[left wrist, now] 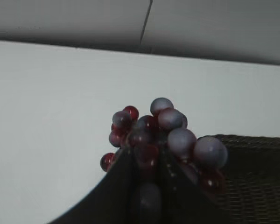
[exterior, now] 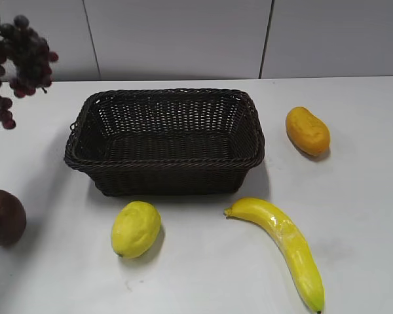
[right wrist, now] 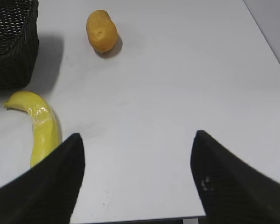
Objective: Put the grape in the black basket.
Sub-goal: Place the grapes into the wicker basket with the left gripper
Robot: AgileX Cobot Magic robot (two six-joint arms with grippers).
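Note:
My left gripper needs to drop the grape, which hangs above the table now, inside the black basket, on the basket's bottom in the half nearer the apple (exterior: pixel 138 136).
The grape (exterior: pixel 19 62), a dark purple-red bunch, hangs in the air at the far left of the exterior view, above the table and left of the black basket (exterior: pixel 164 140). In the left wrist view my left gripper (left wrist: pixel 147 161) is shut on the grape (left wrist: pixel 170 133), with the basket's corner (left wrist: pixel 256 172) at lower right. The left gripper itself is hidden at the exterior view's left edge. My right gripper (right wrist: pixel 137 140) is open and empty over bare table; it does not show in the exterior view.
A lemon (exterior: pixel 135 228) and a banana (exterior: pixel 285 243) lie in front of the basket. An orange-yellow mango (exterior: pixel 307 131) lies to its right. A dark red apple (exterior: pixel 1 217) sits at the left edge. The right wrist view shows the banana (right wrist: pixel 39 128), mango (right wrist: pixel 101 31) and basket (right wrist: pixel 11 42).

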